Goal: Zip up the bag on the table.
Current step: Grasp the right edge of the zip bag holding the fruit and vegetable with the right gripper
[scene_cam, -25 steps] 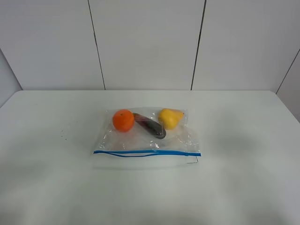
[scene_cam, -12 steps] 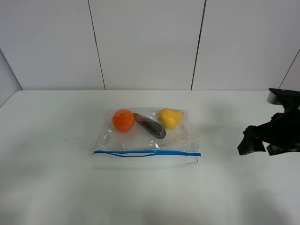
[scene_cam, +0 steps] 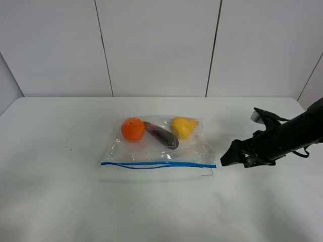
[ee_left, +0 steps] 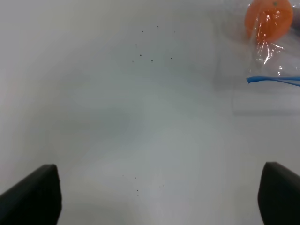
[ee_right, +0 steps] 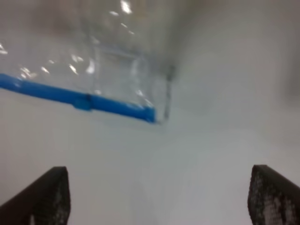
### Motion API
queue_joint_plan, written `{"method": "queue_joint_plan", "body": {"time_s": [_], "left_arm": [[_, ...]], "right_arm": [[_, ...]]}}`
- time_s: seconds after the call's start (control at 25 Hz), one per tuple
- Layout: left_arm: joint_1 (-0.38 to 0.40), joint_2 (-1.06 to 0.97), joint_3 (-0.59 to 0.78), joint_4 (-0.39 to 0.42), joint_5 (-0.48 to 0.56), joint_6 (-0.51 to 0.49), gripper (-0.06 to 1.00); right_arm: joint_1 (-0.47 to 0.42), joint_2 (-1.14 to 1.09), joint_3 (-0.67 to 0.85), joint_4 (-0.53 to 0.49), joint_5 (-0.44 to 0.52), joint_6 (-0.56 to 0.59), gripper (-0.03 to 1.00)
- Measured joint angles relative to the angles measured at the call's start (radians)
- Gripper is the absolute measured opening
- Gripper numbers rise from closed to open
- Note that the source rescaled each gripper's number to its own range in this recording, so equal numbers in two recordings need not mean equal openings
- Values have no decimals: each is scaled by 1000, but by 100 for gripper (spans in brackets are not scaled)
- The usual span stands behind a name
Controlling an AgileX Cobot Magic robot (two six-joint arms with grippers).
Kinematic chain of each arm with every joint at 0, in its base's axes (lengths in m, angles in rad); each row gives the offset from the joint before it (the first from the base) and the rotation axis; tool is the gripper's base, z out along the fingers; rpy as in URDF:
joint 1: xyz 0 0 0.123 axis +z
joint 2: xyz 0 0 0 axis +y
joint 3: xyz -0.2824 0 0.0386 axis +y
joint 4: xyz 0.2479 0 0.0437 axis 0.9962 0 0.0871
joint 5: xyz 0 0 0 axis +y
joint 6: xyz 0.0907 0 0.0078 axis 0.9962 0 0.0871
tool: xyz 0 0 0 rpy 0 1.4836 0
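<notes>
The robot's right gripper should close on the side edge [scene_cam: 212, 159] [ee_right: 148, 97] of the clear bag, beside the end of the blue zipper that is nearest that gripper.
The clear bag [scene_cam: 156, 146] lies flat in the middle of the white table [scene_cam: 60, 201], with its blue zipper strip [scene_cam: 159, 164] along the near edge. An orange [scene_cam: 132, 129], a dark eggplant [scene_cam: 161, 135] and a yellow pear [scene_cam: 182, 126] show through it. My right gripper [scene_cam: 228, 157] hovers just right of the strip's right end, open and empty. The right wrist view shows that strip end [ee_right: 77, 98] ahead of the open right gripper [ee_right: 157, 197]. My left gripper [ee_left: 154, 197] is open and empty over bare table, with the orange [ee_left: 268, 21] and the strip's left end [ee_left: 274, 80] far ahead.
The right arm [scene_cam: 292, 133] reaches in from the right edge, low over the table. A few small dark specks [scene_cam: 68, 146] mark the tabletop left of the bag. A panelled white wall [scene_cam: 156, 45] stands behind the table.
The right arm has come in from the right edge and moved left, down toward the right end of the bag's zipper strip. The bag has not moved.
</notes>
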Motion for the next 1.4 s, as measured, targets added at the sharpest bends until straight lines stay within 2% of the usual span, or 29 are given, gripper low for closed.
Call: {"method": "queue_joint_plan", "body": {"time_s": [0.16, 0.32, 0.72, 0.84, 1.24, 1.4], "left_arm": [[0, 0, 0, 0, 0, 0, 100], [0, 0, 0, 0, 0, 0, 100], [0, 0, 0, 0, 0, 0, 100], [0, 0, 0, 0, 0, 0, 100], [0, 0, 0, 0, 0, 0, 100], [0, 0, 0, 0, 0, 0, 100]], "right_arm": [[0, 78, -8, 176, 26, -177, 85], [0, 153, -69, 235, 94, -242, 85], [-3, 303, -180, 246, 206, -245, 84], [-9, 346, -197, 259, 253, -256, 78], [-20, 354, -198, 292, 269, -282, 66], [-42, 354, -198, 294, 271, -282, 56]]}}
